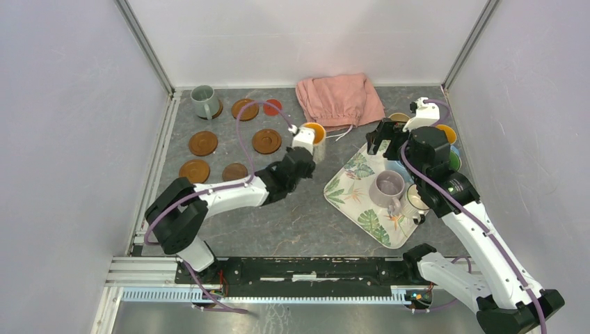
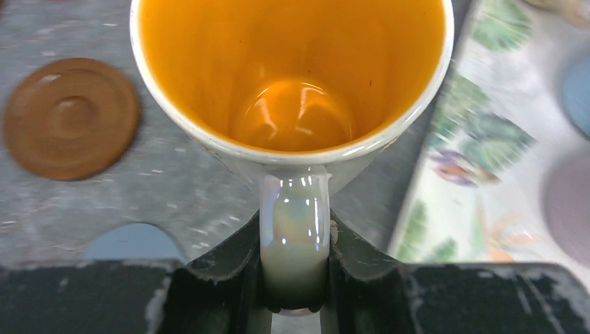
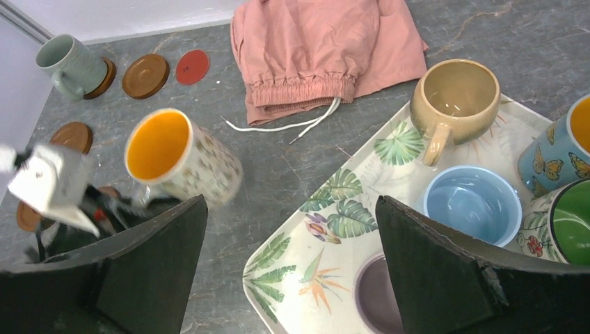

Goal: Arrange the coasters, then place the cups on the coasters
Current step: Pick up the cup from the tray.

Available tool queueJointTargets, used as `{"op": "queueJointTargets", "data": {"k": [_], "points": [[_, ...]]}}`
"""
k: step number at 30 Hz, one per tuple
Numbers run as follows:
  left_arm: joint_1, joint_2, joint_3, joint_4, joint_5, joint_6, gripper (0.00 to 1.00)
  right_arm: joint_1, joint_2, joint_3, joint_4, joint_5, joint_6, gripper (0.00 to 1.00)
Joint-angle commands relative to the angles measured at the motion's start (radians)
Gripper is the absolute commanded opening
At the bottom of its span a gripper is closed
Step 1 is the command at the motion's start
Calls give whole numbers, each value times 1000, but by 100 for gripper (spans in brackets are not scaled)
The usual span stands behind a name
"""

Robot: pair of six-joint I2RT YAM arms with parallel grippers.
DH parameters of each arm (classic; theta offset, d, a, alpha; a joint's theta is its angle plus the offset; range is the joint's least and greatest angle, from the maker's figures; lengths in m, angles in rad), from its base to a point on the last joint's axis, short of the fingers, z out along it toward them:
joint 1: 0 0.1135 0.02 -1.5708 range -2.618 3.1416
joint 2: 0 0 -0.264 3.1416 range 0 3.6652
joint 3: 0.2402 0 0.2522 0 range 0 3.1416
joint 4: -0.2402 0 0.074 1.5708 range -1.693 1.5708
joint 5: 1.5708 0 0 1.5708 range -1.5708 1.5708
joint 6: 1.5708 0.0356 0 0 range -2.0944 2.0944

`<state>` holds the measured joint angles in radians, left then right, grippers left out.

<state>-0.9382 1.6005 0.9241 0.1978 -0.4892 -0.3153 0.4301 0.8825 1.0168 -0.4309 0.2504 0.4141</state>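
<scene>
The robot's left gripper needs to release the white cup on the brown coaster (image 1: pixel 244 109) between the grey-green cup and the red coaster.
My left gripper (image 2: pixel 296 235) is shut on the handle of a white cup with an orange inside (image 2: pixel 292 83), held above the table between the coasters and the tray (image 1: pixel 314 132). Below it lie a brown coaster (image 2: pixel 69 118) and a blue coaster (image 2: pixel 132 242). Several brown coasters (image 1: pixel 203 143) and a red one (image 1: pixel 273 106) lie at the back left. A grey-green cup (image 1: pixel 203 101) stands on one there. My right gripper (image 3: pixel 289 229) hangs open over the tray's back end, holding nothing. On the tray stand lilac (image 1: pixel 387 188), beige (image 3: pixel 456 94), light blue (image 3: pixel 473 204) and green-inside (image 3: pixel 572 223) cups.
The leaf-patterned tray (image 1: pixel 348 184) lies at the right centre. A pink cloth (image 1: pixel 339 99) with a white drawstring is bunched at the back, just behind the tray. White walls close in the left, back and right sides.
</scene>
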Motion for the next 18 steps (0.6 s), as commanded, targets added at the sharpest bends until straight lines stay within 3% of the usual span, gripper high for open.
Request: {"op": "queueJointTargets", "data": {"k": [1,12,18], "points": [[144,-67,96,86,-64,-10,2,-2,-3,8,47,-30,-44,98],[412,55,245,148,-35,120,2,-2,15,20,54,-109,-57,98],[539,196,391,180,31,238,2,-2,20,25,38,-136,-61,98]]}}
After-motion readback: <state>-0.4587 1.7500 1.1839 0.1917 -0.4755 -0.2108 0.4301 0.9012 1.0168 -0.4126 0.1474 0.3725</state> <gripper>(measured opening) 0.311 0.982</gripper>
